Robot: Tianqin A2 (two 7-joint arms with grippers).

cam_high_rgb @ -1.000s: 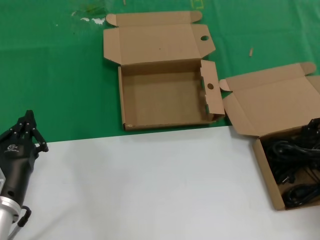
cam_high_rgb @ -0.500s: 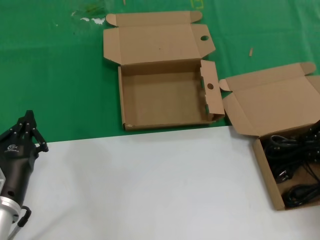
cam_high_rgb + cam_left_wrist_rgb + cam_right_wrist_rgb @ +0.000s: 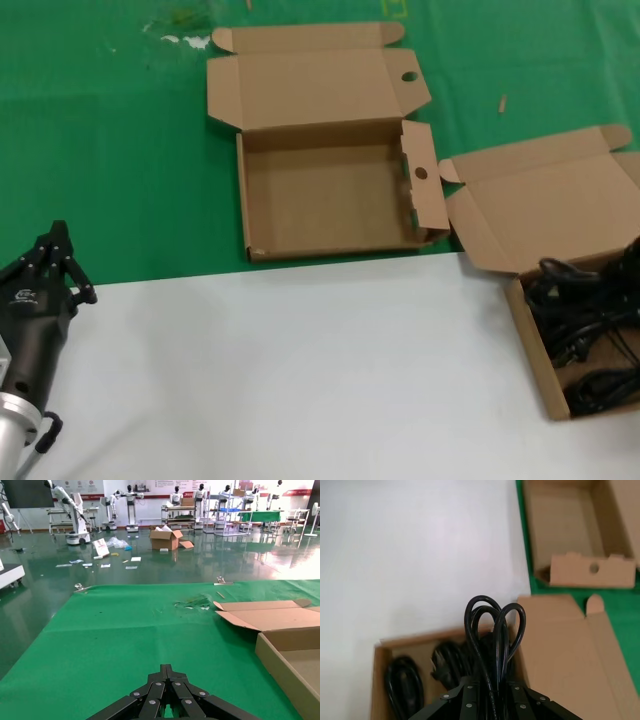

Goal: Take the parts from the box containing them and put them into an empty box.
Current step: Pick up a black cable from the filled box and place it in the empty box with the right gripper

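Next, my right gripper releases the black cable bundle along the near side inside the empty shallow box point(image 3: 316, 218) point(image 3: 547, 517). The bundle is held above the plain-lidded box now.
The plain-lidded box point(image 3: 527, 335) stands open at the right with black cable bundles point(image 3: 580, 310) inside; it also shows in the right wrist view point(image 3: 379, 680). My right gripper point(image 3: 491, 682) is shut on one looped black cable bundle point(image 3: 492, 622) and holds it above that box; the gripper's tip just shows at the right edge of the head view. The wide shallow box point(image 3: 330, 200) with round holes in its flaps lies open and empty at the back centre, and shows in the right wrist view point(image 3: 560, 525). My left gripper point(image 3: 58, 235) is parked at the front left, shut and empty point(image 3: 166, 668).
The near half of the table is white point(image 3: 300, 370), the far half a green mat point(image 3: 110, 150). Small scraps point(image 3: 185, 38) lie at the mat's back left. The shallow box's holed side flap point(image 3: 425, 185) stands close to the other box's lid point(image 3: 550, 200).
The right gripper's dark shape at the right edge is still in the head view. The cables in the right box have been drawn upward. The left arm has not moved.
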